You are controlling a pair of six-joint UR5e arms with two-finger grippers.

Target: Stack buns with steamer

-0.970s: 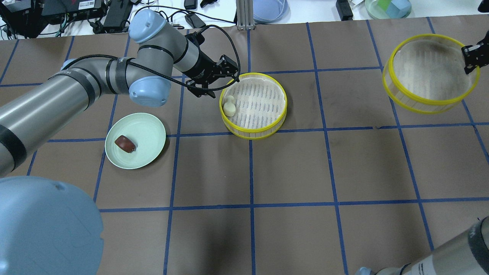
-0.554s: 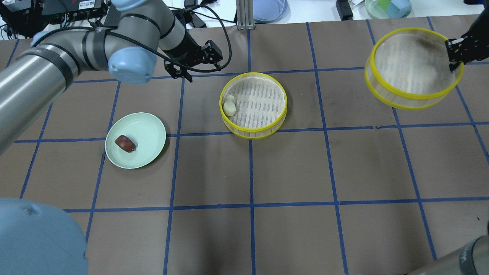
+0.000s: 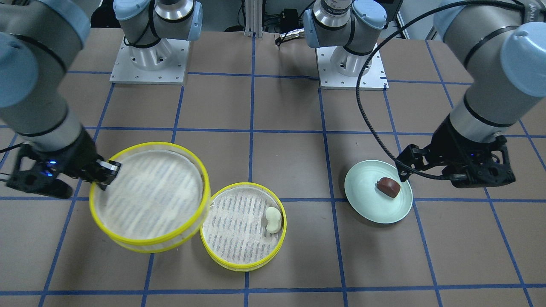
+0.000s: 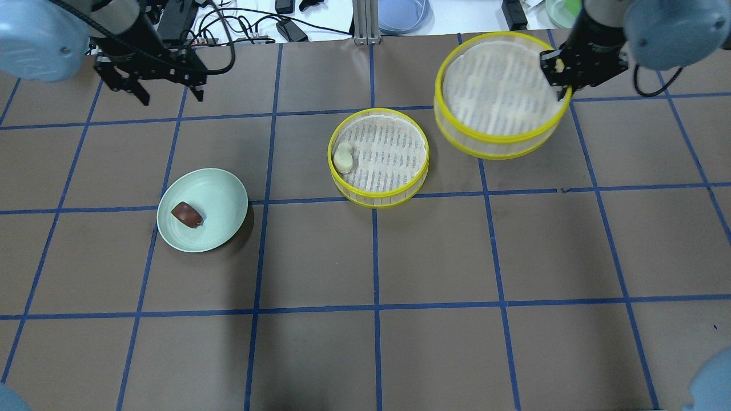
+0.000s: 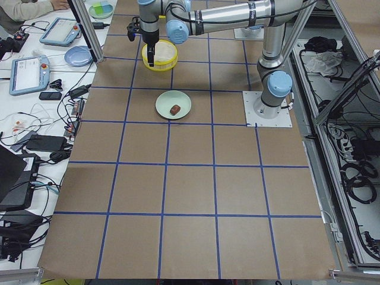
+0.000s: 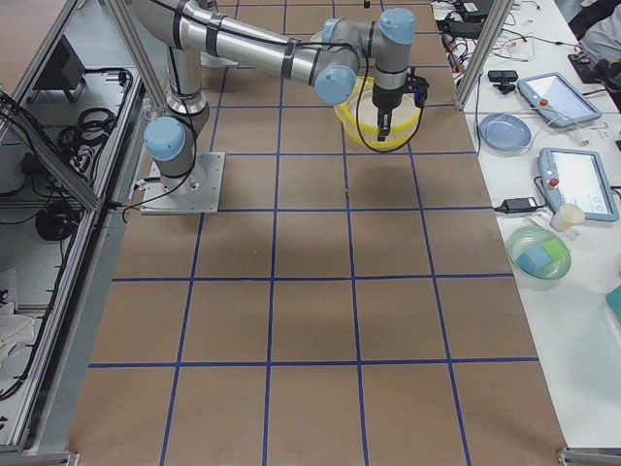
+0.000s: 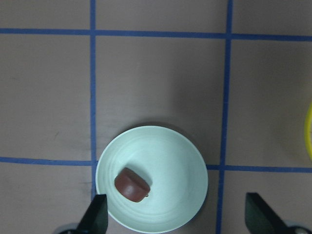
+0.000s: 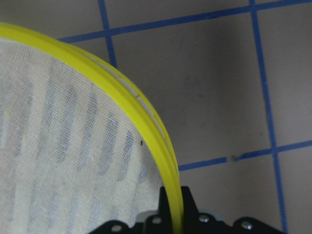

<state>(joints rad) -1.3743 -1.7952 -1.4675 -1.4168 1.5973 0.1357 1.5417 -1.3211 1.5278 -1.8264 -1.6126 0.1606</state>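
Note:
Next, the fingers of my left gripper will move down to the pale green plate and close on the sides of the dark reddish-brown bun (image 3: 389, 187) (image 7: 132, 185).
One steamer tier (image 4: 378, 194) stands mid-table with the cream-white bun (image 4: 343, 158) inside at its left wall; both show in the front view, tier (image 3: 243, 266) and bun (image 3: 273, 220). My right gripper (image 4: 562, 68) is shut on the rim of the second, empty steamer tier (image 4: 497, 91) and holds it in the air, back and right of the first; its wrist view shows the pinched rim (image 8: 146, 126). The dark reddish-brown bun (image 4: 187, 214) lies on the pale green plate (image 4: 220, 197). My left gripper (image 4: 154, 91) is open and empty, above and behind the plate (image 7: 170, 156).
Cables, a blue bowl (image 4: 402, 11) and a dish of coloured blocks (image 4: 579, 11) lie beyond the table's back edge, beside an aluminium post (image 4: 362, 23). Blue tape lines grid the brown table top.
My left arm has swung left and back, away from the table tier, to behind the plate. My right gripper has carried the held tier leftward, closer to the table tier.

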